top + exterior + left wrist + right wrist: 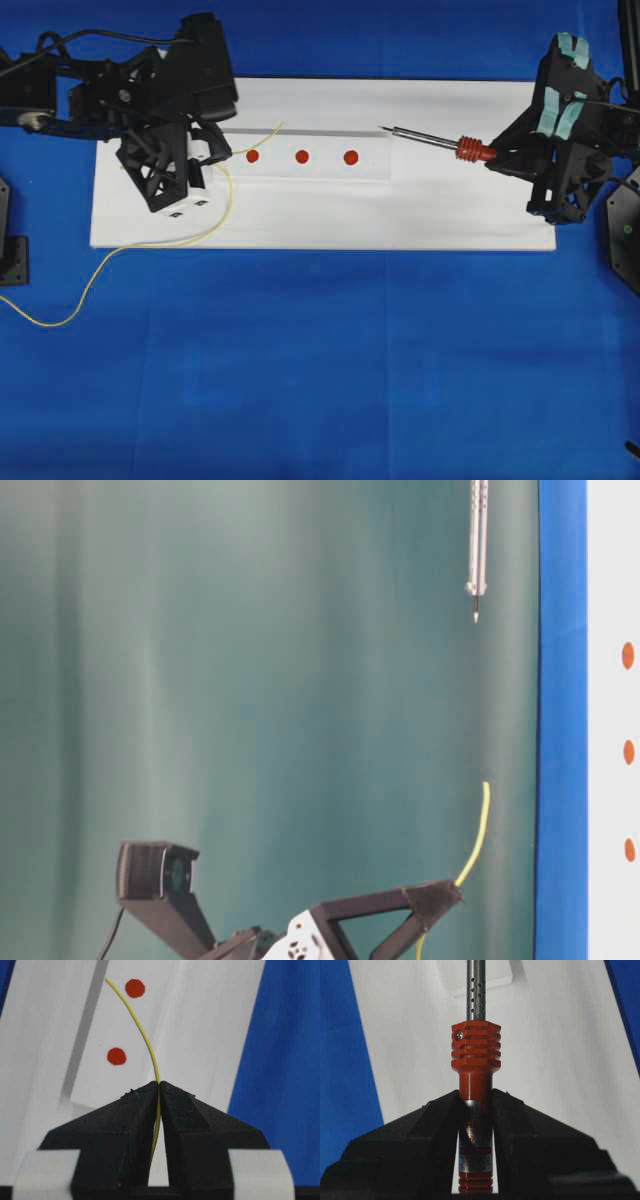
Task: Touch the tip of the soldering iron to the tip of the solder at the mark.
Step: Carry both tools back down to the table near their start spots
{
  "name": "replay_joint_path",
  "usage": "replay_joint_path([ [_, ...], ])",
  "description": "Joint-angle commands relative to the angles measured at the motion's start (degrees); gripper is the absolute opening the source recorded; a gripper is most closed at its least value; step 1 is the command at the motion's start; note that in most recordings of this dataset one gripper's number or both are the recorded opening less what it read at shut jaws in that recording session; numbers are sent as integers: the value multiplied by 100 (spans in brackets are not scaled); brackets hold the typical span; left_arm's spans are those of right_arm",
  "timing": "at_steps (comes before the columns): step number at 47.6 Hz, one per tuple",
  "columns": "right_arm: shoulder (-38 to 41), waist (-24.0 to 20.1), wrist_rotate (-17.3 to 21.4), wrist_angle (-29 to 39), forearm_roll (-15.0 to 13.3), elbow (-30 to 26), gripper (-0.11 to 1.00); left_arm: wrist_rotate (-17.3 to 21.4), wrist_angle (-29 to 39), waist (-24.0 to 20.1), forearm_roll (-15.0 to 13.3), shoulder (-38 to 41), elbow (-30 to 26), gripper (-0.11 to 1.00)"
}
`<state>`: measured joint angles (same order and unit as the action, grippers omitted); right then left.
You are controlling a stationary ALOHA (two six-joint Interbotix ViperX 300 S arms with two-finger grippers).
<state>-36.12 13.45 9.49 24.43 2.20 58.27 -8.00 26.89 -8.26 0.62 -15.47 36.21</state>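
Next, my left gripper releases the yellow solder on the blue cloth [207, 377] in front of the white board.
My left gripper [222, 150] is shut on the thin yellow solder [262, 138], whose free end rises up and right past the leftmost of three red marks [252, 156]. In the left wrist view the solder [137, 1025] curves out from between the closed jaws of the left gripper [159, 1085], ending beside a red mark [135, 988]. My right gripper [495, 155] is shut on the handle of the soldering iron [430, 140]. The iron's silver tip points left and stops just right of the rightmost mark [351, 157]. The two tips are well apart.
A white board [300, 215] lies on blue cloth, with a raised white strip [325, 172] carrying the marks. The loose solder trails off the board's front left onto the cloth [60, 315]. Black arm bases stand at both sides.
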Motion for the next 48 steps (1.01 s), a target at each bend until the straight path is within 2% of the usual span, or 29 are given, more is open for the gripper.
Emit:
replay_joint_path([
  [1, 9, -18, 0, -185, 79, -114, 6, -70, -141, 44, -18, -185, 18, 3],
  [7, -35, -387, 9, -325, 272, -176, 6, -448, -255, 448, -26, -316, 193, 3],
  [15, -18, -1380, 97, -624, 316, -211, 6, -923, -853, 1301, -26, -598, 571, 3],
  [21, 132, -1951, 299, -940, 316, -202, 6, -1116, -1406, 2021, -26, -835, 958, 3],
  [26, 457, -2347, 413, -1248, 316, -193, 6, -1178, -1934, 2452, -26, -870, 1257, 3],
  [37, 1564, -3032, 633, -2285, 316, -193, 6, -1459, -3437, 3032, -26, -176, 1890, 3],
  [42, 2162, -3234, 782, -2716, 352, -220, 6, -1529, -3911, 3322, -26, 334, 2004, 3],
  [48, 2804, -3384, 940, -3032, 369, -325, 6, -1529, -4175, 3516, -26, 853, 1969, 3],
])
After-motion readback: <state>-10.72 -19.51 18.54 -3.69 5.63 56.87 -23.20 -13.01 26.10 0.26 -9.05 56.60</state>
